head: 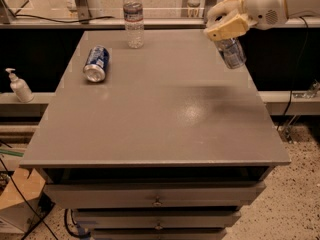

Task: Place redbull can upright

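Observation:
Next, my gripper puts the redbull can down upright on the grey table (230, 85), near the table's edge by the white arm.
The redbull can (233, 53) is a slim silver-grey can, held tilted in the air above the right edge of the grey table (160, 119). My gripper (226, 28) is shut on the can's upper end, with its cream fingers (227, 29) wrapped over it. The can's lower end hangs down and to the right, clear of the tabletop. The white arm reaches in from the upper right.
A fat blue can (96, 63) lies on its side at the table's back left. A clear water bottle (133, 17) stands upright at the back middle. A soap dispenser (20, 86) stands on a ledge at left. Drawers sit below the tabletop.

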You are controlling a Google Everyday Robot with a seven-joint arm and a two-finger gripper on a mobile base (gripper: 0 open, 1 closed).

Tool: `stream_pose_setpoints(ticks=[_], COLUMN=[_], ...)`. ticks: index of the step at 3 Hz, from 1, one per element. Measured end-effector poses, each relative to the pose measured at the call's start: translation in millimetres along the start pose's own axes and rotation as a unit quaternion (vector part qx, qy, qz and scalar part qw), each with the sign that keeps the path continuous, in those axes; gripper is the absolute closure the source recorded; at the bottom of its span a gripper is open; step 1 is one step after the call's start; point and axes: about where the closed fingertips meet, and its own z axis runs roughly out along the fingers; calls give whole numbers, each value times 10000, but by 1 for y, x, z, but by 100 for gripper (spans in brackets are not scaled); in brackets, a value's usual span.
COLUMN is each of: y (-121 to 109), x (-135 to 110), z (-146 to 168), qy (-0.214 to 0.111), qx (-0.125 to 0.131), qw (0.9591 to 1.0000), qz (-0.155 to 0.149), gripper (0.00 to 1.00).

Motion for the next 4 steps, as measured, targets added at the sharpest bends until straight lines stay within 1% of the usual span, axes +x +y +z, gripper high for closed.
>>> stream_pose_setpoints(ticks=[1,2,3,4], y=[5,6,6,6], x=[-1,6,16,25], z=[-5,-11,-16,-20], qy=[-557,-1019,-1389,-1654], qx=[-7,90,221,319], qw=[9983,9947,9900,9855], qz=[-177,-92,68,212], gripper=[100,100,100,100])
